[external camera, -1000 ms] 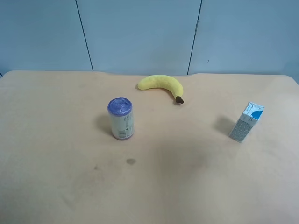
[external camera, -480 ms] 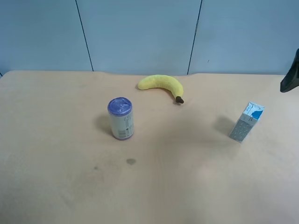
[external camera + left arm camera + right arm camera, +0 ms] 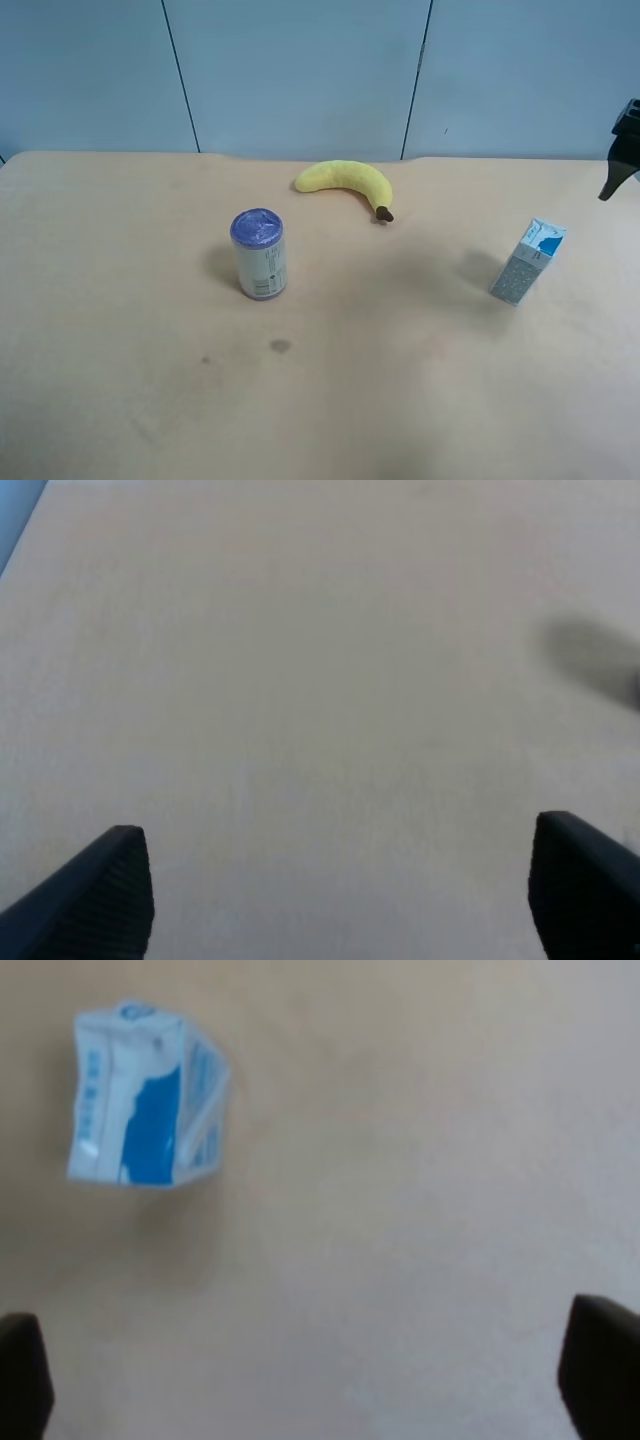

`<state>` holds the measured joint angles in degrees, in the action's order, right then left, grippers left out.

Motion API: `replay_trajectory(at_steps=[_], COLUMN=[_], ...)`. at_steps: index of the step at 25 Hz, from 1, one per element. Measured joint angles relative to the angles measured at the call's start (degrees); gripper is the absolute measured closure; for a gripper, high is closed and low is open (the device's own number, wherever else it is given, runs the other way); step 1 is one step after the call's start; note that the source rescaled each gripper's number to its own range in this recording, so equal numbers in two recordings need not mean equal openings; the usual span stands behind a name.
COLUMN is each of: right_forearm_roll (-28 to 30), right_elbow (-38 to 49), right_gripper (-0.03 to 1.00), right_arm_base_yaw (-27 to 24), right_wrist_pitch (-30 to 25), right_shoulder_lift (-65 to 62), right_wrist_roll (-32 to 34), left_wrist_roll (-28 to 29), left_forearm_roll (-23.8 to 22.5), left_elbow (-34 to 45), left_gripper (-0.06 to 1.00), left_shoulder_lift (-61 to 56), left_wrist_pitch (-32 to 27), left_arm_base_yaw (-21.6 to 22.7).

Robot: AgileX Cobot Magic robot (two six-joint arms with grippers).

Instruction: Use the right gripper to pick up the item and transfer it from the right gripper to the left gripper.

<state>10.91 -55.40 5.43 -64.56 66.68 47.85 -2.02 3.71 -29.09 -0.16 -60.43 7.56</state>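
Note:
The robot's right gripper needs to next move to the carton's upper half (image 3: 524,262), just below its blue-printed top, and close there.
The item, a small white carton (image 3: 527,262) with blue print and a grey side, stands on the tan table (image 3: 400,380) near its right side. In the right wrist view the carton (image 3: 145,1095) sits ahead of and off to one side of my right gripper (image 3: 310,1385). That gripper is open, with its fingertips (image 3: 600,1380) wide apart over bare table. A black tip of the arm at the exterior high view's right (image 3: 625,150) hangs above and beyond the carton. My left gripper (image 3: 340,900) is open over bare tabletop, holding nothing.
A purple-lidded can (image 3: 258,253) stands left of centre. A yellow banana (image 3: 345,183) lies near the table's far edge. A blue panelled wall (image 3: 300,70) runs behind the table. A dark shadow (image 3: 590,660) falls on the table in the left wrist view.
A black arm tip has come into the exterior high view at its right edge and shifted downward. The carton, can and banana have not moved.

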Motion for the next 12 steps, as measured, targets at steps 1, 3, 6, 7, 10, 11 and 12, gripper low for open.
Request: replay_trajectory(at_steps=[1,3,6,7,10,11,12], right_forearm_roll=[0.00,0.00,-0.06,-0.12,-0.67,-1.12,-1.59], right_elbow=[0.00,0.00,-0.08,-0.19,-1.74,-3.05,-4.30], right_gripper=[-0.03,-0.03,-0.03,-0.03,-0.03,-0.03,-0.03], right_arm_base_yaw=[-0.54,-1.77,-3.58,-4.12,-4.44,-4.44,-4.44], right_wrist_pitch=[0.63,1.66,3.06,3.71,4.92,4.99,5.06], right_shoulder_lift=[0.55,2.19,4.99,6.10,9.88,11.36,12.65], right_wrist_roll=[0.34,0.44,0.58,0.51,-0.39,-1.01,-1.67], left_wrist_roll=[0.00,0.00,0.00,0.00,0.00,0.00,0.00], left_forearm_roll=[0.00,0.00,0.00,0.00,0.00,0.00,0.00], left_elbow=[0.00,0.00,0.00,0.00,0.00,0.00,0.00], left_gripper=[-0.05,-0.05,-0.05,-0.05,-0.06,-0.06,-0.06], left_shoulder_lift=[0.00,0.00,0.00,0.00,0.00,0.00,0.00], left_wrist_pitch=[0.00,0.00,0.00,0.00,0.00,0.00,0.00], left_arm_base_yaw=[0.00,0.00,0.00,0.00,0.00,0.00,0.00])
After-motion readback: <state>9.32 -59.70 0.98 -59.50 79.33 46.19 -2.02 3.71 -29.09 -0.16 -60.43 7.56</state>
